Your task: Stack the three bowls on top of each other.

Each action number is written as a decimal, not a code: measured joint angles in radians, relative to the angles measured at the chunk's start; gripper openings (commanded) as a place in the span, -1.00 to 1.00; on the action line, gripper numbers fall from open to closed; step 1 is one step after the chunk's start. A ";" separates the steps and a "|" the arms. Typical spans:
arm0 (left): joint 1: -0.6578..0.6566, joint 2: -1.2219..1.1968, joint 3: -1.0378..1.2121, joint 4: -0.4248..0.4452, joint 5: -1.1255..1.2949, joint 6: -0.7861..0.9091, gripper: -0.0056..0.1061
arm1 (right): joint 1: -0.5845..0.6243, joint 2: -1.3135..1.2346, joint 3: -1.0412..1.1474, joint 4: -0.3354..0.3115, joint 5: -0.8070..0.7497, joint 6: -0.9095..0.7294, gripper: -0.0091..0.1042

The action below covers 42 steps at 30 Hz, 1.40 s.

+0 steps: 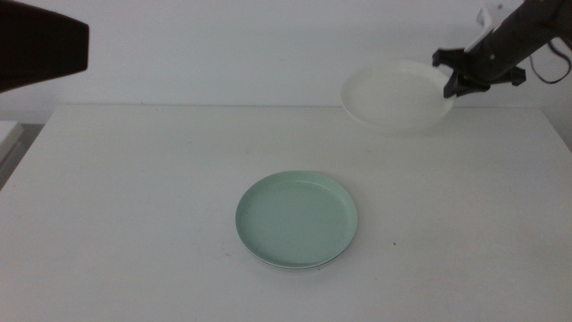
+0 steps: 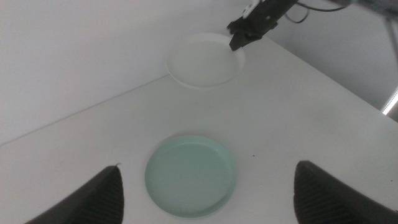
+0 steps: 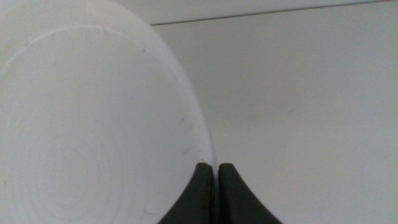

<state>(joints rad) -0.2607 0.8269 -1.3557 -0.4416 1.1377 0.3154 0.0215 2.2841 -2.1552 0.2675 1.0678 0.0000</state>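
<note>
The white plate will go on top of the mint green plate [image 1: 297,218] on the middle of the table, and my right gripper will let go of it there.
My right gripper [image 1: 456,82] is shut on the rim of the white plate [image 1: 393,94] and holds it in the air over the table's far right part. In the right wrist view the jaws [image 3: 216,167] pinch the thin rim of the white plate [image 3: 81,124]. The mint green plate [image 1: 297,219] rests flat on the table's middle, apart from both grippers. A thin second edge shows under its near side; I cannot tell what that is. My left gripper [image 2: 206,167] hangs open high above the green plate [image 2: 190,176], with the white plate [image 2: 202,59] and right gripper [image 2: 239,38] beyond it.
The white table [image 1: 134,197] ends at a pale wall just behind the held plate. The left arm [image 1: 40,49] shows as a dark shape in the upper left corner of the middle view. A cable [image 1: 552,67] loops off the right arm.
</note>
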 measured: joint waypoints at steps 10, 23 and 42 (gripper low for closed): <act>0.000 0.000 0.000 0.000 0.000 0.000 0.78 | 0.208 -0.437 0.641 0.074 -0.309 -0.035 -0.88; 0.000 0.000 0.000 0.000 0.000 0.000 0.78 | 0.390 -0.412 0.713 0.078 -0.347 0.019 -0.88; 0.000 0.000 0.000 0.000 -0.008 0.000 0.78 | 0.390 -0.299 0.713 0.074 -0.351 0.025 -0.88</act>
<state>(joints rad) -0.2607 0.8269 -1.3557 -0.4416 1.1298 0.3154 0.4113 1.9848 -1.4419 0.3411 0.7172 0.0252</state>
